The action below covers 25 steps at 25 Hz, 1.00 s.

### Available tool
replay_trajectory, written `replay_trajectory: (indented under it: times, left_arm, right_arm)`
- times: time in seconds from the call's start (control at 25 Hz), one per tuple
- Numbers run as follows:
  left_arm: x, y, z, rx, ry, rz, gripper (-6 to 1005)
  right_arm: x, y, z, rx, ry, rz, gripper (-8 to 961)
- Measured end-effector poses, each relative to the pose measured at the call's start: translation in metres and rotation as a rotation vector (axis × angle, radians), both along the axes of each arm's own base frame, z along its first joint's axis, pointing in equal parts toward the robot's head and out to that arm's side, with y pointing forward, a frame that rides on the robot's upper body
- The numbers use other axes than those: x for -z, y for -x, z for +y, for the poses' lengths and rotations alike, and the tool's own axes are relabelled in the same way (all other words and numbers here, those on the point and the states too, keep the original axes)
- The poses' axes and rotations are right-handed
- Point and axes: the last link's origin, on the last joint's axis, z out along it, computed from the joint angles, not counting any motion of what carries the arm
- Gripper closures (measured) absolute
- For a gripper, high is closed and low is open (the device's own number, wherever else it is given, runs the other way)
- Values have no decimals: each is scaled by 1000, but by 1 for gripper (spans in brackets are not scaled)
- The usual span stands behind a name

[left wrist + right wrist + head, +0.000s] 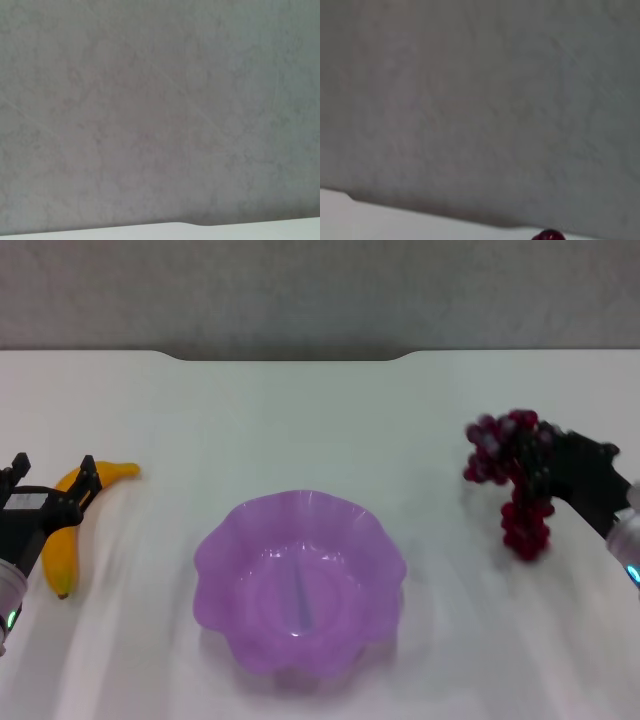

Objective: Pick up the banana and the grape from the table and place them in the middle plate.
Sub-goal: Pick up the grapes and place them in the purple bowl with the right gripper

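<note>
Next, my right gripper releases the grape onto the purple bottom of the middle bowl, a little way toward the bowl's far rim [322, 562].
The yellow banana [62, 550] lies on the white table [300, 420] at the far left. My left gripper [52, 472] is open over its upper half, one finger on each side. At the right, my right gripper [535, 468] is shut on the grape [500, 455], a dark red-purple bunch. Part of the bunch hangs down below the fingers. In the right wrist view one grape [547, 235] peeks in at the picture's edge. The purple middle bowl [215, 555] with its scalloped rim sits between the arms, with nothing in it.
The table's far edge has a notch [290, 358] in front of a grey wall. Both wrist views show mostly that wall above a strip of the table edge [150, 231].
</note>
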Motion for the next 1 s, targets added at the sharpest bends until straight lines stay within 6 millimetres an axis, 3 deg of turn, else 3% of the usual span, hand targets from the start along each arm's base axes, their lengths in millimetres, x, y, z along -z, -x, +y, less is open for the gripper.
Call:
replay_trajectory:
  times: [0.2,0.52,0.76,1.0]
  left_arm:
    - [0,0,0,1,0,1,136]
    - [1,-2,2,9,4,1,137]
    - [2,-3,1,11,10,2,137]
    - [2,-4,2,13,10,2,138]
  right_arm:
    - [3,22,14,-70,13,-9,757]
    - [13,83,41,-273,70,-67,759]
    - [32,123,36,-431,168,-73,761]
    - [50,133,26,-488,286,-100,762]
